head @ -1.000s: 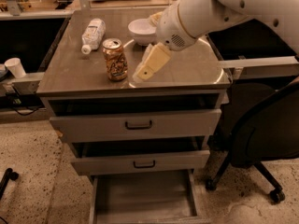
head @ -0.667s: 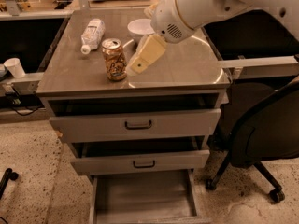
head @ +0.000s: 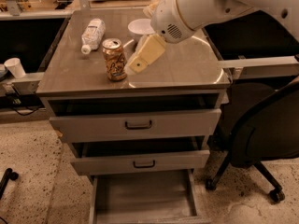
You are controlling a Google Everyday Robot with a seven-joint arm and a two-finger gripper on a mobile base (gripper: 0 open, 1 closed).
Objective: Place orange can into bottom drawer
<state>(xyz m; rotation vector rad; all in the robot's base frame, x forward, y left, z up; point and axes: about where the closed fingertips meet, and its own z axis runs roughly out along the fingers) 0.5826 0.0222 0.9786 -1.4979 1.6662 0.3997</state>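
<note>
The robot's gripper should next close around the lower half of the orange can [head: 116, 67], below its middle, so the can's top stays free.
The orange can [head: 114, 59] stands upright on the grey cabinet top [head: 187, 71], left of centre near the front edge. My gripper [head: 135, 66] hangs from the white arm [head: 196, 8] just to the right of the can, almost touching its side, angled down and to the left. The bottom drawer [head: 145, 195] is pulled out at the foot of the cabinet, and its plain grey floor holds nothing.
A white plastic bottle [head: 92, 34] lies on its side behind the can. A white bowl [head: 140, 28] sits at the back behind the gripper. The two upper drawers [head: 138, 124] stand slightly ajar. A black office chair [head: 261, 139] stands to the right, a paper cup [head: 15, 67] to the left.
My gripper has moved left and slightly up across the cabinet top, closing in on the right side of the can. The can has not moved.
</note>
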